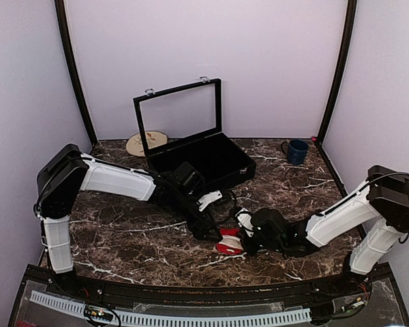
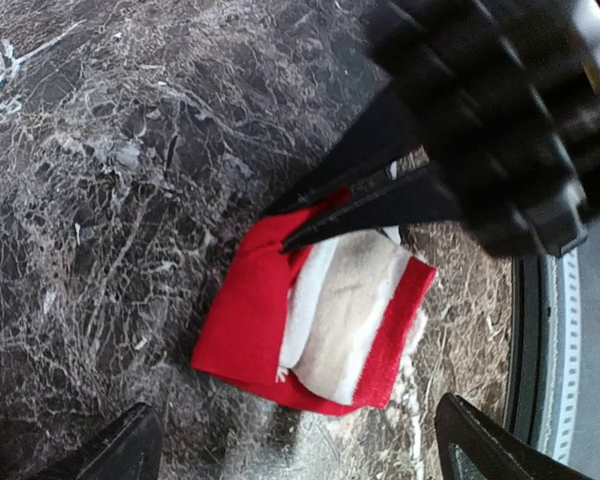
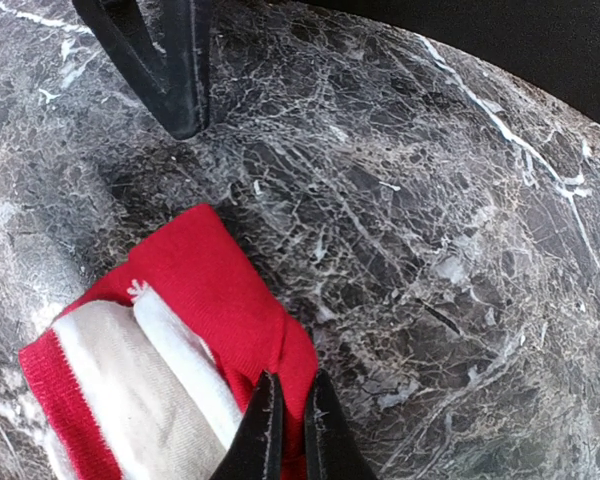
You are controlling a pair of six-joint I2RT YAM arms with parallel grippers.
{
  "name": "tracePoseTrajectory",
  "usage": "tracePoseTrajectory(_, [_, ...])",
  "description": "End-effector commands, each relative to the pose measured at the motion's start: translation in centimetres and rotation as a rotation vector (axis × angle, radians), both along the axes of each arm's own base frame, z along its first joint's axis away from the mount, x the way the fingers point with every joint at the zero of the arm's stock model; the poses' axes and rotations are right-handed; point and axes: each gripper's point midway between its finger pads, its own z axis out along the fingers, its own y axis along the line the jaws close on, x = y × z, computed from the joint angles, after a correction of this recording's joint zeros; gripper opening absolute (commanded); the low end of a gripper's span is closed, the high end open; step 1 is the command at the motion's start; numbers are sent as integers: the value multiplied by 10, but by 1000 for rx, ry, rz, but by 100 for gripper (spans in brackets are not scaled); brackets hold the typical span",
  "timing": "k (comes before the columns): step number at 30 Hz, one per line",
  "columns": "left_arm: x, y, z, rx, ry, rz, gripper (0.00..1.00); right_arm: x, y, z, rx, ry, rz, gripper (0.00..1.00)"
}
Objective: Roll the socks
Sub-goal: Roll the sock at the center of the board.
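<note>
I have only my right gripper on the red fold of the sock and its other end lies loose, so I will pinch that loose end (image 2: 235, 348) with my left gripper before my right gripper opens.
The socks (image 1: 230, 242) lie as a folded red bundle with a cream-white cuff band on the marble table, near its front edge. In the left wrist view the socks (image 2: 242, 310) sit between and beyond my spread fingertips. My left gripper (image 1: 208, 229) (image 2: 305, 450) hangs open just over their left side and holds nothing. My right gripper (image 1: 245, 238) (image 3: 291, 392) is shut, and it pinches a fold of red fabric at the edge of the socks (image 3: 205, 280). Its black fingers (image 2: 365, 195) reach onto the bundle from the upper right. One left finger (image 3: 170, 70) shows beyond the socks.
An open black case (image 1: 211, 162) with its lid (image 1: 179, 116) raised stands at the back centre. A round wooden disc (image 1: 144, 144) lies to its left, and a blue mug (image 1: 297, 151) stands at the back right. The table's front rim (image 2: 540, 330) runs close beside the socks.
</note>
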Motion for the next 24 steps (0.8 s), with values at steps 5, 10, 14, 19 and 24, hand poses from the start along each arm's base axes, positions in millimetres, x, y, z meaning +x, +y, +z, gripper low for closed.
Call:
tracePoseTrajectory(5, [3, -9, 1, -45, 154, 5, 90, -13, -12, -11, -59, -26, -1, 0])
tracePoseTrajectory(10, [5, -14, -5, -50, 168, -4, 86, -14, -9, -8, -60, -55, 3, 0])
tracePoseTrajectory(14, [3, -17, -9, -58, 194, -23, 84, -13, -6, -8, -61, -74, 9, 0])
tracePoseTrajectory(19, [4, -20, -16, -52, 214, -29, 83, -13, -3, -6, -56, -84, 13, 0])
tracePoseTrajectory(24, [6, -22, -23, -45, 230, -33, 82, -13, -1, -1, -42, -97, 10, 0])
